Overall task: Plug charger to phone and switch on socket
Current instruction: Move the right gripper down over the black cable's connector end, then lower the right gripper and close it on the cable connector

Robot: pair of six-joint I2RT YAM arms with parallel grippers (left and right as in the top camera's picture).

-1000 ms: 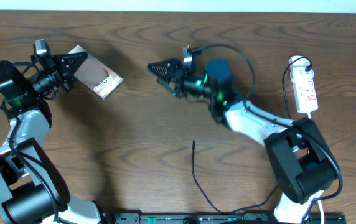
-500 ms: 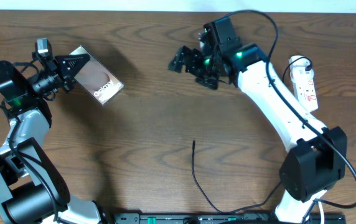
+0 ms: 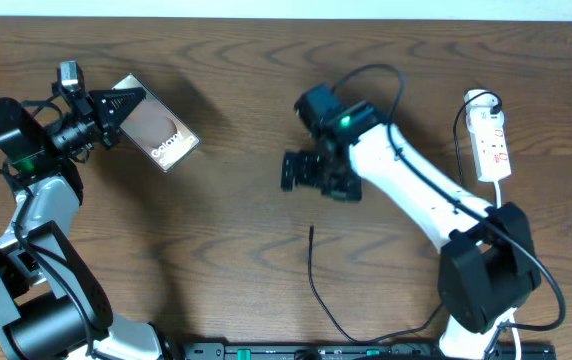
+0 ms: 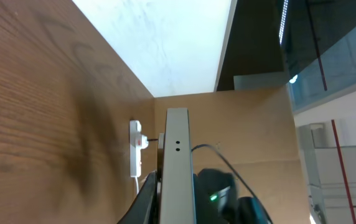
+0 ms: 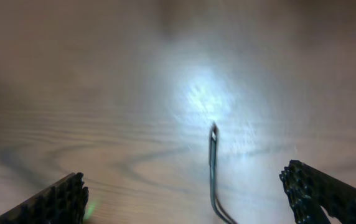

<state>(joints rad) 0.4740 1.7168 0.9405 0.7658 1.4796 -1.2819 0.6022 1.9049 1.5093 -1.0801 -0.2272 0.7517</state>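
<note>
The charger's tip needs to stay free for the phone, so next my right gripper will close on the plug end (image 3: 311, 237) (image 5: 213, 151) of the charger, just behind that tip.
My left gripper (image 3: 116, 103) is shut on the phone (image 3: 159, 136), a dark slab with white "Galaxy" text, held tilted above the table at the far left. In the left wrist view the phone's edge (image 4: 177, 162) stands between the fingers. The charger (image 3: 315, 285), a thin black cable, lies on the table near the front, its plug tip pointing away. My right gripper (image 3: 311, 173) is open above the table just beyond that tip. In the right wrist view the charger tip (image 5: 213, 134) lies between the wide-open fingers (image 5: 193, 193). The white socket (image 3: 490, 138) lies at the far right.
The socket's white cord (image 3: 458, 140) runs beside it. A black bar (image 3: 366, 351) lies along the table's front edge. The socket also shows small in the left wrist view (image 4: 135, 146).
My right arm has swung from the far centre toward the front, and its gripper now hovers over the charger tip. The left gripper and phone have stayed put.
</note>
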